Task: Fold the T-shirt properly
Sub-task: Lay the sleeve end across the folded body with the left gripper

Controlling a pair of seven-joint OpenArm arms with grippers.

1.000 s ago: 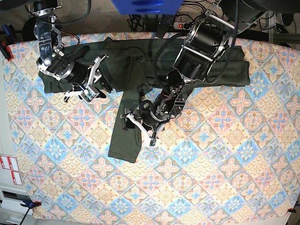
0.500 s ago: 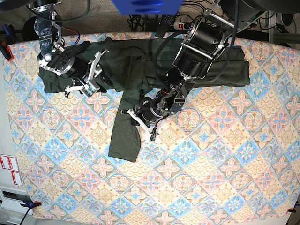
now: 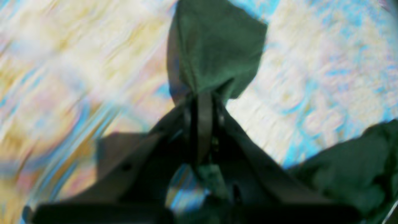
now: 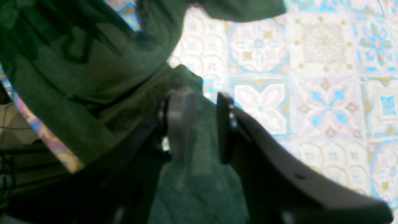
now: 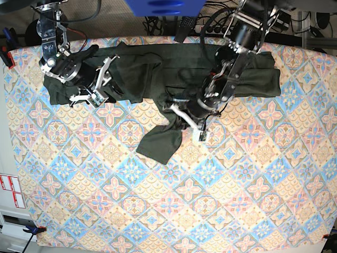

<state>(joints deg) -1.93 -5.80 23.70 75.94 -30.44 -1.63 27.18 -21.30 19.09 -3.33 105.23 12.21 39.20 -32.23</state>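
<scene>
Next, my left gripper releases the long sleeve, which now trails toward the table's middle, over the near edge of the dark olive T-shirt's bunched body (image 5: 214, 88).
The dark olive T-shirt (image 5: 152, 74) lies bunched along the far side of the patterned table (image 5: 237, 184). One long sleeve (image 5: 160, 143) trails toward the middle. My left gripper (image 5: 185, 120) is shut on that sleeve partway along. In the blurred left wrist view the sleeve (image 3: 217, 46) hangs out past the closed fingertips (image 3: 203, 102). My right gripper (image 5: 99, 84) sits on the shirt's left part. In the right wrist view a fold of the shirt (image 4: 205, 130) fills the gap between its fingers (image 4: 180, 118), with more cloth (image 4: 77, 77) heaped to the left.
Cables and a power strip (image 5: 202, 27) run behind the table's far edge, under a blue object (image 5: 158, 6). An orange clamp (image 5: 6, 55) grips the left edge. White labels (image 5: 10, 191) sit off the table at the left.
The left gripper closed on the sleeve and pulled it up and to the right, so the sleeve end swung off its straight-down lie. The right gripper drifted slightly up and left.
</scene>
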